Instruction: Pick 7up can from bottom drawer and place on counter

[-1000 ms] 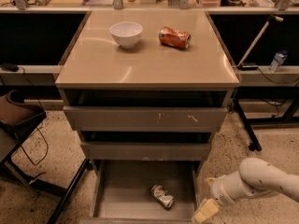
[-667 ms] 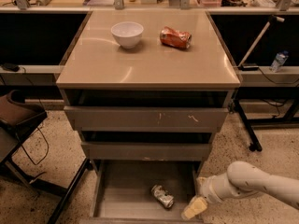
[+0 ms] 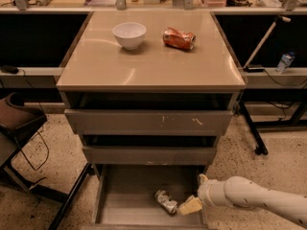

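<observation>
The gripper needs to next move to the 7up can in the open bottom drawer and close around the 7up can's middle (image 3: 167, 202).
The 7up can (image 3: 166, 201), small, dented and silvery, lies on its side on the floor of the open bottom drawer (image 3: 124, 198), right of its middle. My gripper (image 3: 190, 206) reaches in from the right on a white arm and sits just to the right of the can, low over the drawer floor, close to or touching it. The counter (image 3: 148, 61) is the glossy beige slab above the drawers.
A white bowl (image 3: 129, 34) and an orange-red dented can (image 3: 179, 38) sit at the back of the counter. Two upper drawers (image 3: 148, 121) stand slightly open above the bottom one. A dark chair (image 3: 19, 123) is at left, a table leg (image 3: 252, 131) at right.
My gripper and arm have moved left from outside the drawer's right wall into the drawer, ending next to the can. The can has not moved.
</observation>
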`<state>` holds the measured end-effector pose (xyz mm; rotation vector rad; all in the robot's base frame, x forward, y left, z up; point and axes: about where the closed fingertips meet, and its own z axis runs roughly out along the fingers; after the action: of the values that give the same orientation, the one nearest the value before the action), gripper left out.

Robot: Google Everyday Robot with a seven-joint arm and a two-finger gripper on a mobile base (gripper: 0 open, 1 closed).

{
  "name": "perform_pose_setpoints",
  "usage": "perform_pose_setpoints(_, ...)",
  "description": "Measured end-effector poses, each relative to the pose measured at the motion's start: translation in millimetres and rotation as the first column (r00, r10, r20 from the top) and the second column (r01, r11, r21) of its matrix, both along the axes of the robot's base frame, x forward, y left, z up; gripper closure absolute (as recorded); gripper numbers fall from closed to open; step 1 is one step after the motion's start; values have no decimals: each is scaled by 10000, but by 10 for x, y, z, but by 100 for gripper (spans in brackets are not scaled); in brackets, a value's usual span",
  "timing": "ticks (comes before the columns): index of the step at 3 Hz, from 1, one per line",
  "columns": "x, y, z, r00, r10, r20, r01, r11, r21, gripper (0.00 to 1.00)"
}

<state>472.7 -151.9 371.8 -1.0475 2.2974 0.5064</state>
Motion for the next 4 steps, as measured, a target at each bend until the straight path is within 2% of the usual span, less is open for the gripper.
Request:
perform_pose_setpoints(1, 111, -34, 1, 9977, -413, 530, 419, 9991, -102, 0)
perform_pose_setpoints(2, 231, 159, -367, 9996, -242, 164, 239, 9995, 207, 0)
perform_pose_setpoints(3, 324, 490, -1008, 9990, -328, -314, 344, 9979, 546, 0)
perform_pose_setpoints(4, 298, 693, -1580, 9960, -547, -700, 566, 9981, 250, 0)
